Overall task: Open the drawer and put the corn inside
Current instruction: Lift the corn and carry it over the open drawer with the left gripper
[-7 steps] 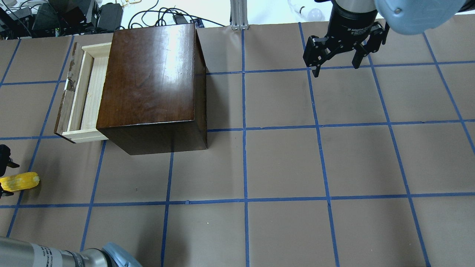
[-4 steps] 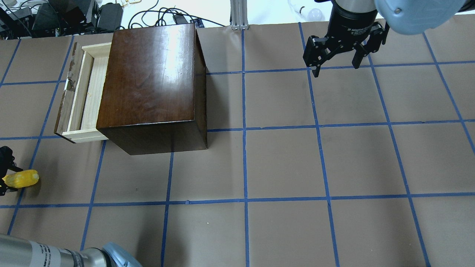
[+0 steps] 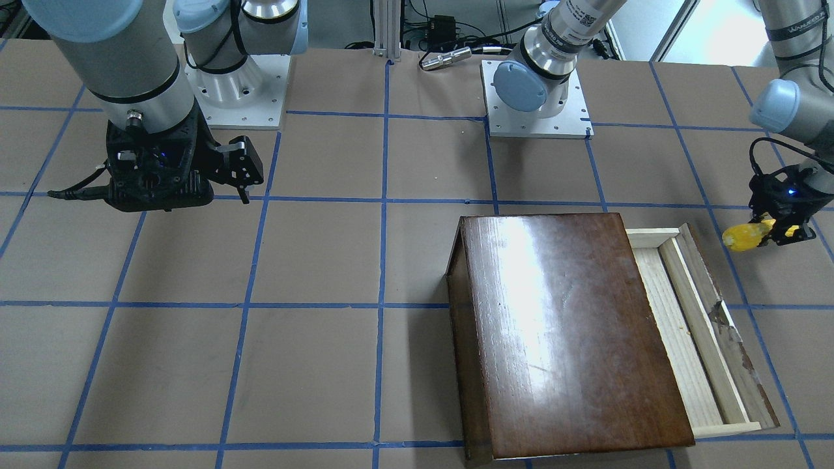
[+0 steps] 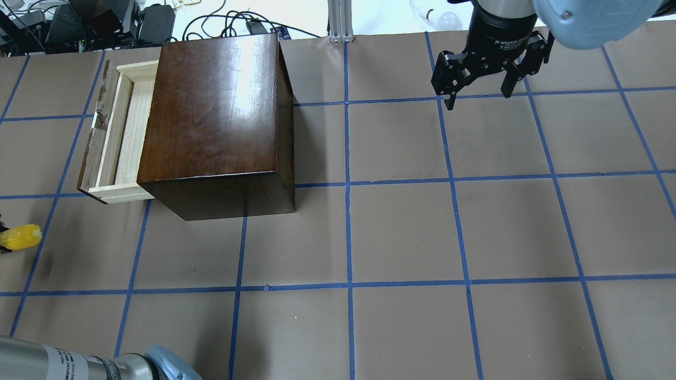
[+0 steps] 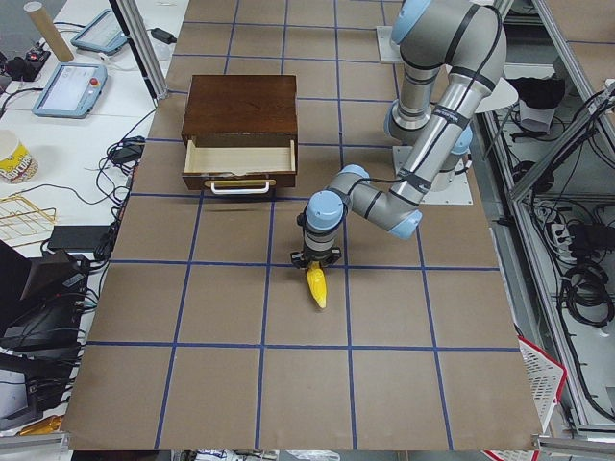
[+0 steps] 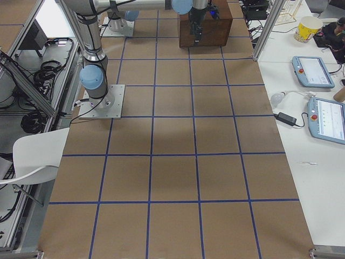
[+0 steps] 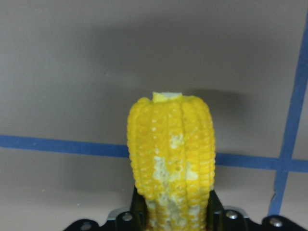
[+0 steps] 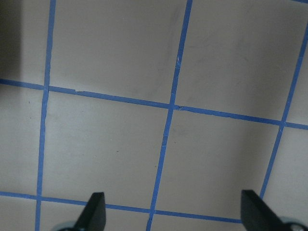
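Next, I let go of the corn with my left gripper in the pale wood drawer's bare tray [image 3: 689, 322], lengthwise along the drawer's front board.
The corn [image 4: 22, 237] is a yellow cob held around its middle in my left gripper [image 3: 777, 226], which is shut on it. It hangs above the table over its shadow, to the near side of the drawer. It also shows in the front view [image 3: 745, 235], the left side view [image 5: 316, 287] and the left wrist view [image 7: 171, 159]. The drawer [image 4: 120, 126] of pale wood stands pulled out of the dark-brown cabinet [image 4: 211, 116], and its tray looks bare. My right gripper [image 4: 479, 100] is open and empty, far right of the cabinet; its fingertips [image 8: 94, 211] hover over brown paper.
The table is brown paper with a blue tape grid. The two arm bases [image 3: 537, 98] stand at the robot's edge. An aluminium post [image 4: 338, 21] and cables lie beyond the far edge. Teach pendants [image 6: 312, 71] rest on a side table.
My left gripper has lifted the corn off the table and carried it a little toward the far side; its shadow now lies apart from it. The right arm has not moved.
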You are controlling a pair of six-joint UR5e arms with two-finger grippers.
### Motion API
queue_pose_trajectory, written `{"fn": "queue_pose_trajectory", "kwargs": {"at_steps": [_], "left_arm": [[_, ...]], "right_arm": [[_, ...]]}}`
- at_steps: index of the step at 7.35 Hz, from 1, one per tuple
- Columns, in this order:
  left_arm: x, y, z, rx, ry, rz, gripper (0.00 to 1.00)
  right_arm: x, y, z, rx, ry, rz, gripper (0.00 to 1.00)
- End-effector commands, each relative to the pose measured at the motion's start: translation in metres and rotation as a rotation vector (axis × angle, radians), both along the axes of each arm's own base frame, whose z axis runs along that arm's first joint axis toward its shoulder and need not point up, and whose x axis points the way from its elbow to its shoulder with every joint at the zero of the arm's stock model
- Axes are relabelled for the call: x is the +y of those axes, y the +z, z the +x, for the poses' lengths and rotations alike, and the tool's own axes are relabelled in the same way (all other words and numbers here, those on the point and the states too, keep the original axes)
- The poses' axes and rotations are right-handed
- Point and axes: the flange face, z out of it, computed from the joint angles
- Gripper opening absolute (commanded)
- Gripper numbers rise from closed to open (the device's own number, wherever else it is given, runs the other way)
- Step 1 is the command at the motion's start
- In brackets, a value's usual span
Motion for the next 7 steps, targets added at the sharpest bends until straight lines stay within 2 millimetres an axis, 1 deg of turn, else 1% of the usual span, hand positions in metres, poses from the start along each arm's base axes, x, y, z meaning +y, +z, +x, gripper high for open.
{"fn": "queue_pose_trajectory", "kwargs": {"at_steps": [1, 2, 3, 4, 5, 6, 7], "left_arm": [[-0.028, 0.079, 0.011, 0.046, 0.257, -0.005, 0.00], [-0.054, 0.122, -0.003, 0.090, 0.370, -0.029, 0.00], [-0.074, 0.154, -0.018, 0.079, 0.495, -0.075, 0.00], [-0.097, 0.167, -0.051, 0.089, 0.490, -0.076, 0.00], [-0.122, 0.174, -0.100, 0.111, 0.627, -0.080, 0.00], [-0.147, 0.185, -0.157, 0.125, 0.747, -0.097, 0.00], [-0.164, 0.191, -0.206, 0.135, 0.883, -0.106, 0.00]], "right_arm": [[0.000, 0.000, 0.000, 0.000, -0.001, -0.001, 1.00], [0.000, 0.000, 0.000, 0.000, 0.000, 0.001, 1.00], [0.000, 0.000, 0.000, 0.000, -0.001, -0.001, 1.00], [0.000, 0.000, 0.000, 0.000, 0.000, -0.001, 1.00], [0.000, 0.000, 0.000, 0.000, 0.000, -0.001, 1.00], [0.000, 0.000, 0.000, 0.000, -0.001, -0.001, 1.00], [0.000, 0.000, 0.000, 0.000, -0.001, 0.001, 1.00]]}}
